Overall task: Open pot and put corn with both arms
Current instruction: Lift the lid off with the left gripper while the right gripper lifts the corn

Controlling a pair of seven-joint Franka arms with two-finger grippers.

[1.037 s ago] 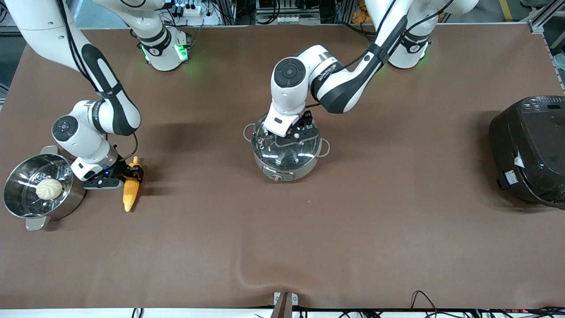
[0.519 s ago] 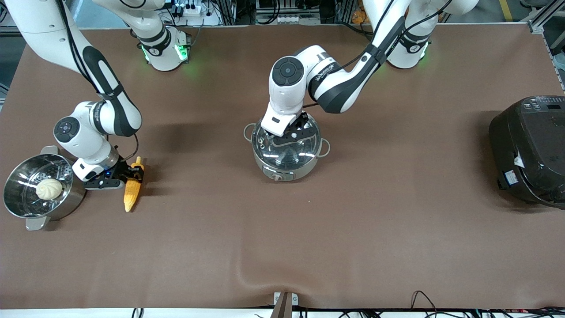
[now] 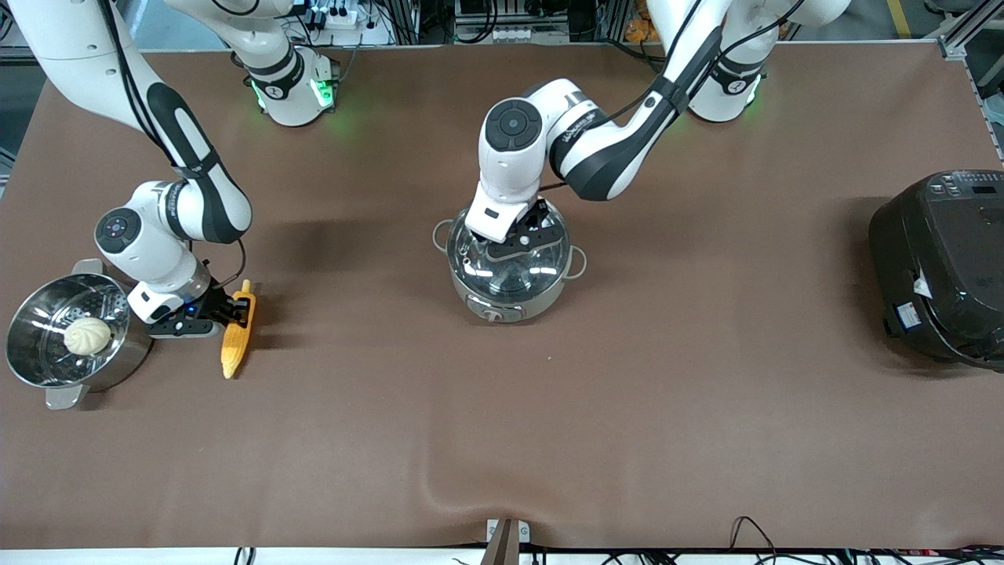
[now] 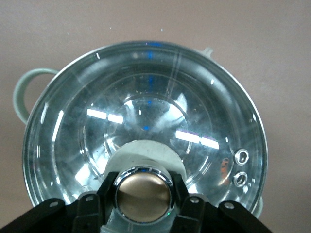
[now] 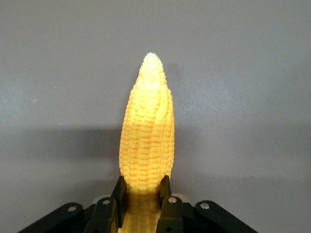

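Next, my left gripper releases the glass lid on the table (image 3: pixel 732 302) between the pale-grey pot and the black rice cooker.
The pale-grey pot (image 3: pixel 502 304) stands mid-table with its glass lid (image 3: pixel 510 263) on it. My left gripper (image 3: pixel 518 239) is shut on the lid's metal knob (image 4: pixel 142 195), with a black finger (image 4: pixel 108 188) on each side of it. The lid's glass (image 4: pixel 146 107) and one loop handle (image 4: pixel 19 92) show in the left wrist view. The yellow corn (image 3: pixel 235 345) lies on the table toward the right arm's end. My right gripper (image 3: pixel 235 308) is shut on its thick end, and the cob (image 5: pixel 147 141) points away from the fingers (image 5: pixel 118 191).
A bare steel steamer pot (image 3: pixel 31 369) with a white bun (image 3: pixel 86 335) stands right beside my right gripper. A big black rice cooker (image 3: pixel 941 267) stands at the left arm's end of the table.
My right gripper and the corn have shifted slightly, the cob turning a little on the table. My left wrist has shifted slightly over the lid. The lid stays on the pot.
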